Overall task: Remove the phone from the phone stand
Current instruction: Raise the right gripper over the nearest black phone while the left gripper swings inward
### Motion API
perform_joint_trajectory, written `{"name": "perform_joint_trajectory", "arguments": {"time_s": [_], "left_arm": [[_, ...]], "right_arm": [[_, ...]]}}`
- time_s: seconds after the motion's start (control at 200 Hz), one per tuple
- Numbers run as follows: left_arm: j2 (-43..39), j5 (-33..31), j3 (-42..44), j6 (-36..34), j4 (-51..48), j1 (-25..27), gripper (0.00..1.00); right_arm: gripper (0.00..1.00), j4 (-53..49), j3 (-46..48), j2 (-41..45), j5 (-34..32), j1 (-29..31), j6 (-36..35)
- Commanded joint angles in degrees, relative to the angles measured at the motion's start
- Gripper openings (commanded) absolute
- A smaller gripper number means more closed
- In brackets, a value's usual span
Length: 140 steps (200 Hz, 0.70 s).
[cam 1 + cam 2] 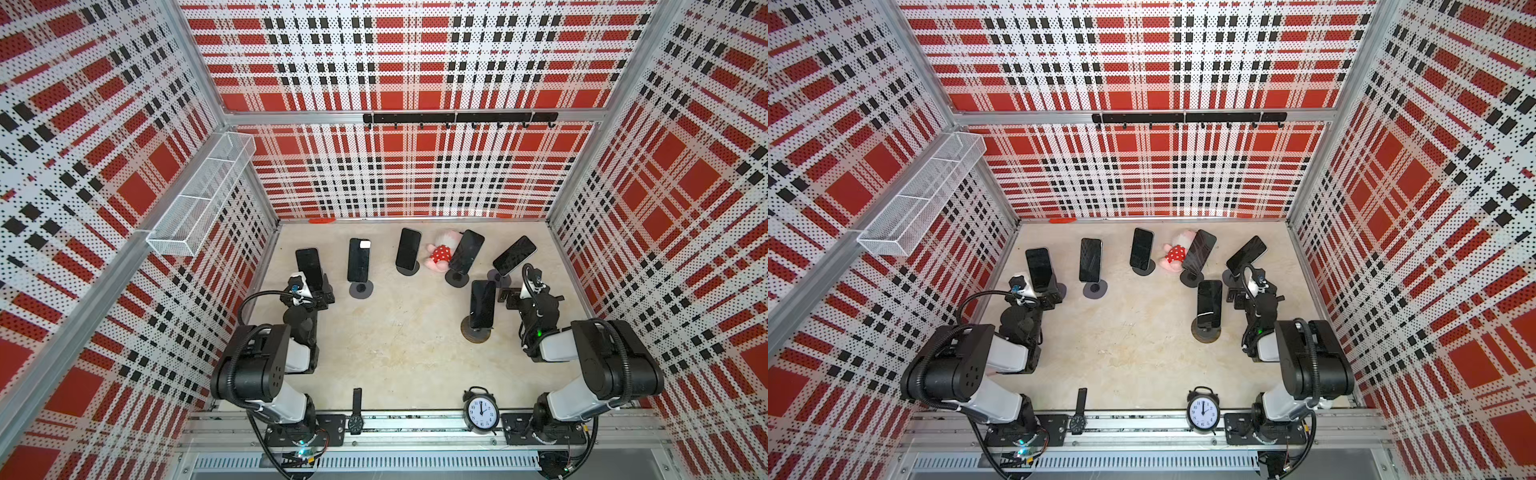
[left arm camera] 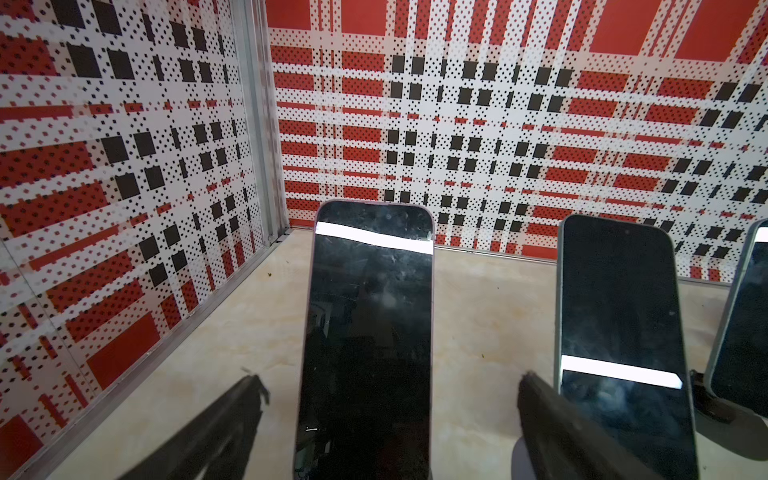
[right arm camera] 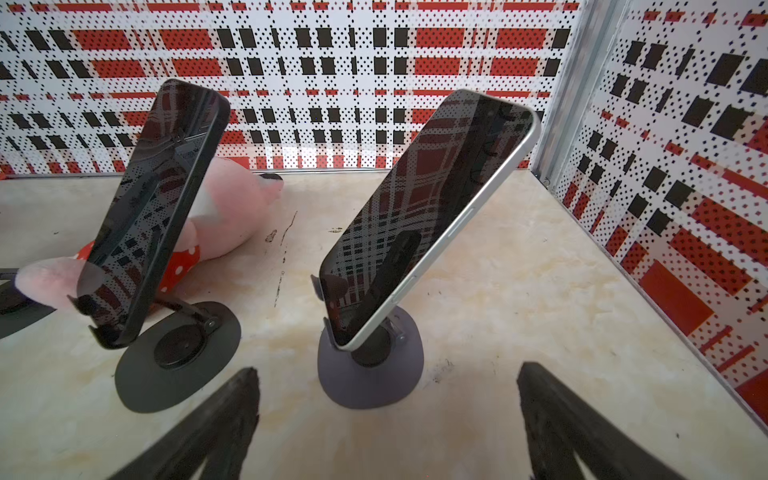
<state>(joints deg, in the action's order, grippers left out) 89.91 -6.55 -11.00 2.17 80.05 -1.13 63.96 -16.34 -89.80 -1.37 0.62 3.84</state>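
Next, I close my right gripper on the upper end of the front phone (image 1: 483, 287), leaning on the brown round stand nearest the alarm clock.
Several dark phones lean on round stands across the back of the table in both top views. My left gripper (image 1: 312, 296) (image 2: 388, 380) is open just short of the leftmost phone (image 1: 309, 266) (image 2: 368, 332). One finger (image 2: 245, 399) stands off each long edge without touching. That phone's stand is hidden behind it. My right gripper (image 1: 519, 295) (image 3: 388, 374) is open and empty, just short of the grey stand (image 3: 370, 374). The rightmost phone (image 1: 514, 255) (image 3: 428, 216), with a pale rim, sits on that stand. Another phone (image 1: 482, 303) stands to the right gripper's left.
A pink plush toy in a red dotted dress (image 1: 442, 249) (image 3: 216, 208) lies between the back phones. An alarm clock (image 1: 481, 411) and a wristwatch (image 1: 356, 415) sit at the front edge. A wire basket (image 1: 203, 195) hangs on the left wall. Side walls are close to both grippers.
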Motion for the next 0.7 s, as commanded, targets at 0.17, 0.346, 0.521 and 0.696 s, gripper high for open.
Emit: {"name": "perform_joint_trajectory", "arguments": {"time_s": [0.17, 0.346, 0.521, 0.696], "left_arm": [[0.35, -2.07, -0.95, -0.80, 0.09, 0.97, 0.98], [0.31, -1.94, -0.96, -0.82, 0.11, 0.91, 0.98], [0.27, -1.88, -0.95, -0.76, 0.11, 0.86, 0.98], [0.33, -1.66, -1.14, -0.23, -0.12, 0.33, 0.98]], "right_arm": [[1.00, 1.25, -0.76, -0.22, -0.57, 0.29, -1.07], [1.00, 1.25, -0.74, -0.18, -0.43, 0.34, -0.98], [1.00, 1.11, -0.81, -0.27, -1.40, 0.34, -0.70], [1.00, 5.50, 1.41, -0.01, -3.27, 0.26, 0.50]]}}
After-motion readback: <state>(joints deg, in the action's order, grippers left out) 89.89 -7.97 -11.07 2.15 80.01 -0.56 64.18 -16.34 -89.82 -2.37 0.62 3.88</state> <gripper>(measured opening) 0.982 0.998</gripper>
